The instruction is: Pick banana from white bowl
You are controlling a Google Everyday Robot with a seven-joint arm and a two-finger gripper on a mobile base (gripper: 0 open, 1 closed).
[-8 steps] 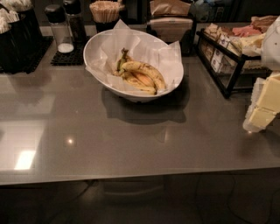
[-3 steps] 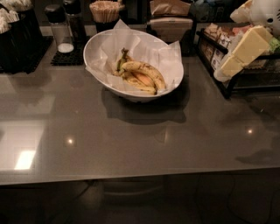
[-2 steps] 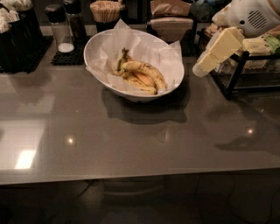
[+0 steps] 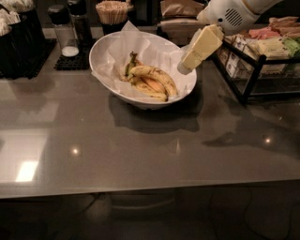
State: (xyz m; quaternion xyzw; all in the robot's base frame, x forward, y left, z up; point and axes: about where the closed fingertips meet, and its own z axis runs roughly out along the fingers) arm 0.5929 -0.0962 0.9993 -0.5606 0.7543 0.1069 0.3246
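My gripper needs to grab the curved middle (image 4: 158, 74) of the speckled banana that sits on top of the other bananas in the white bowl.
The white bowl (image 4: 110, 93) sits on the grey counter, lined with crinkled white paper. In it lies the banana (image 4: 159, 76), long, curved and yellow with brown speckles, on top of other bananas (image 4: 146, 88). My gripper (image 4: 190, 63) hangs over the bowl's right rim, just right of the banana and above it, coming in from the upper right. It holds nothing that I can see.
A black wire rack (image 4: 253, 75) with packaged snacks stands at the right. A black tray with shakers (image 4: 63, 35) and a cup of stirrers (image 4: 112, 11) stand behind the bowl. Dark containers (image 4: 18, 33) stand at the far left. The grey counter (image 4: 140, 150) spreads in front.
My gripper has moved left and back from the right edge of view, past the wire rack, to just above the bowl's right rim. The bananas and the bowl have not moved.
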